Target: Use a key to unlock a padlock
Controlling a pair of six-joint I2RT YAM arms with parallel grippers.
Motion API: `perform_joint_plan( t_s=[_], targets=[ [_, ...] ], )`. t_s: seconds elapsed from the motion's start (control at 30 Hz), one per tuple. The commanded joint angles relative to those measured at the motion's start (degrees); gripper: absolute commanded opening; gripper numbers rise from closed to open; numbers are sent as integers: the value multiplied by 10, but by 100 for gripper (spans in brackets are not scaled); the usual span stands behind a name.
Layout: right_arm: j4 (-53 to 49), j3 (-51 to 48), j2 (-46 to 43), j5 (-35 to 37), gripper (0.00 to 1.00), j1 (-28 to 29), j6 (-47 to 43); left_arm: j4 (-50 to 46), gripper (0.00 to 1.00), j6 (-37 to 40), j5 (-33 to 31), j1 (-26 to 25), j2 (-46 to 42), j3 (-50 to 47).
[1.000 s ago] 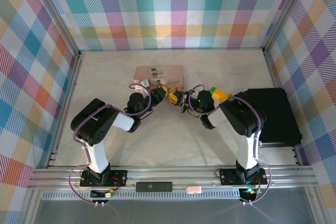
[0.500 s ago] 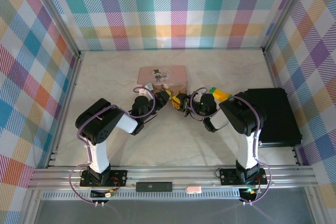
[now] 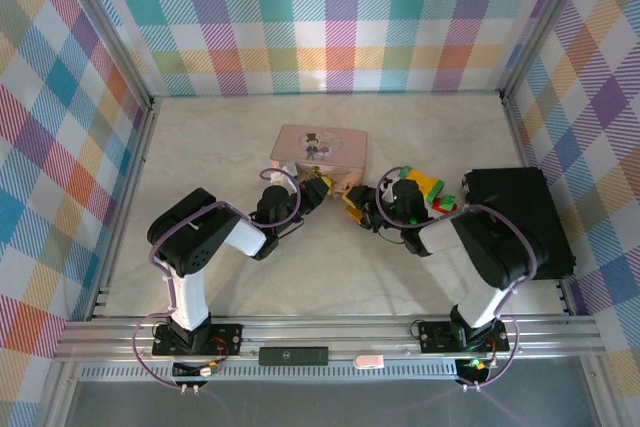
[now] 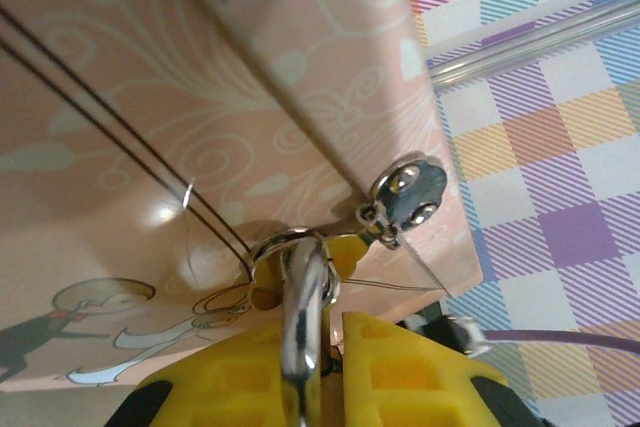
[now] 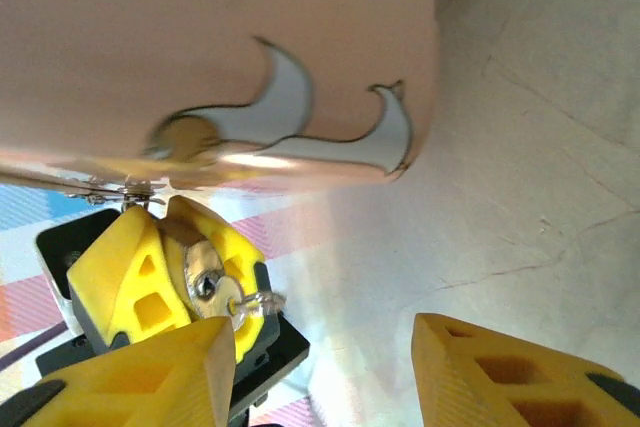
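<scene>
The front of the pink box tips up with the padlock in my left gripper. I will open, settle the box flat and take the padlock's body [image 5: 205, 282].
The pink box [image 3: 320, 147] with a cartoon couple lies at mid table. My left gripper [image 3: 322, 190] is at its near edge, yellow fingers [image 4: 420, 372] shut on the padlock, whose silvery shackle [image 4: 303, 317] runs up through a ring at the box's front, beside the metal latch plate [image 4: 408, 195]. In the right wrist view the padlock's underside [image 5: 203, 277] shows between the left gripper's pads, with a small key [image 5: 240, 300] sticking out of it. My right gripper [image 5: 320, 377] stands open just right of it, holding nothing; it also shows in the top view [image 3: 357, 201].
A black case [image 3: 520, 222] lies at the right wall. A green and yellow object [image 3: 425, 185] sits behind the right wrist. Checked walls close three sides, and an aluminium rail [image 3: 320, 332] runs along the near edge.
The pink box has slid right, its front slightly nearer. Both grippers have moved right with it, and the right arm has swung outward.
</scene>
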Motion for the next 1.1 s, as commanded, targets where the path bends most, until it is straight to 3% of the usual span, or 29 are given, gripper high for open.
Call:
perform_joint_plan(
  t_s=[0.0,0.3,0.57,0.73,0.8,0.87,1.07],
  targets=[
    [-211,39,-52,30,50,-5,-136,46,0,10,-26,-3,7,2],
    [-561,206,-104,86,54,-5,-405,-53,0,38,-28,-6,21,25],
    [-600,242,-111,115,55,5,-483,-182,1,23,-55,-14,6,31],
    [-607,251,-116,166,55,40,-519,-195,29,6,-53,-15,3,22],
    [-610,254,-119,188,56,58,-540,-193,54,2,-50,-14,-10,12],
    [-608,254,-123,204,57,75,-556,-197,64,0,-47,-11,-30,-2],
    [-617,272,-112,224,57,110,-584,-238,71,-13,-34,17,-128,-65]
  ],
)
